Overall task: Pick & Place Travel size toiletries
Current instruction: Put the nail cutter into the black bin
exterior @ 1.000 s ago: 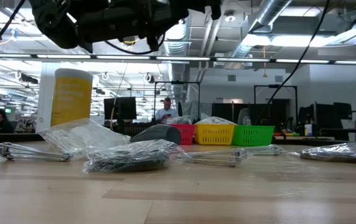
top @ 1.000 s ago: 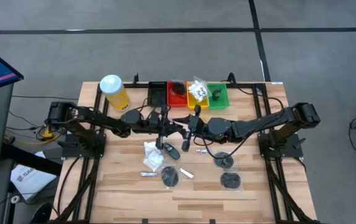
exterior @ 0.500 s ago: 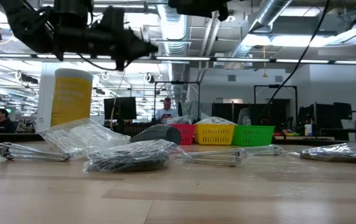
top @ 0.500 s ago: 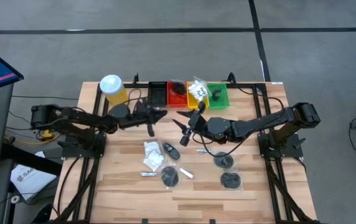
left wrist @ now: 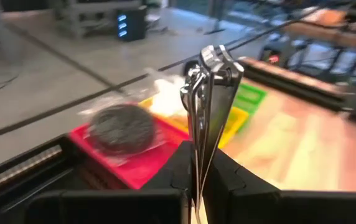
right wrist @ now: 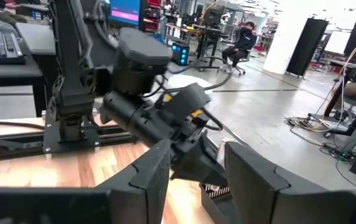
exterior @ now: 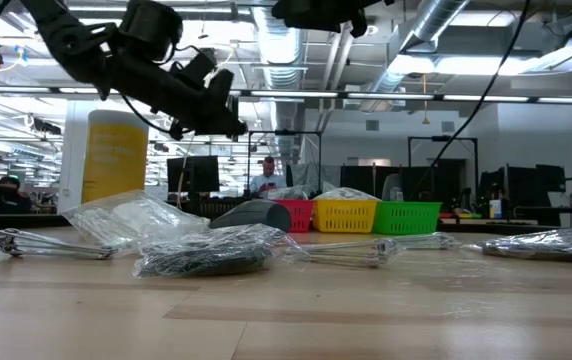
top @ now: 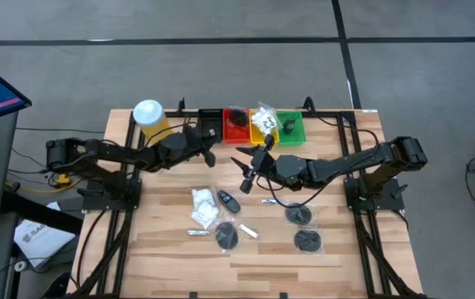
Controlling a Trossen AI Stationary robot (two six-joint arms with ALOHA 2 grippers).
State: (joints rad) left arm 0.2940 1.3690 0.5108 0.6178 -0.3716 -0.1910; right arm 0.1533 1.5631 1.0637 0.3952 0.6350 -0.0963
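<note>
The robot's left gripper needs to release the thin silver toiletry inside the black tray [top: 211, 127] [left wrist: 56, 185], beside the red tray.
My left gripper [top: 208, 154] hangs above the table's far part, short of the black tray [top: 210, 124] and the red tray [top: 236, 131]. It is shut on a thin silver toiletry [left wrist: 206, 81]. My right gripper [top: 245, 170] hovers open over the table's middle with nothing between its fingers. Toiletries lie flat on the wood in front: white sachets [top: 204, 208], a black oval case [top: 228, 202], black discs [top: 227, 236] [top: 307, 241] and silver tubes [top: 198, 233]. The red tray holds a black disc [left wrist: 123, 124]. My left gripper pinches the near end of the silver toiletry [left wrist: 198, 155] between its two fingers [left wrist: 231, 182]. The fingers run along the piece, slanting downward, pointing toward the trays. Its free end sticks out past the fingertips, and the piece is lifted clear of the table.
A tall yellow canister with a white lid [top: 151, 121] stands at the far left corner, close to my left arm. The yellow tray [top: 262, 124] and the green tray [top: 291, 126] follow the red one along the far edge. Bare wood lies near the front edge.
My left gripper has come down from the table's middle, beside my right gripper, and swung toward the far edge and the trays. It has tipped from nearly level to slanting downward, staying shut on the silver toiletry. My right arm has stayed in place.
</note>
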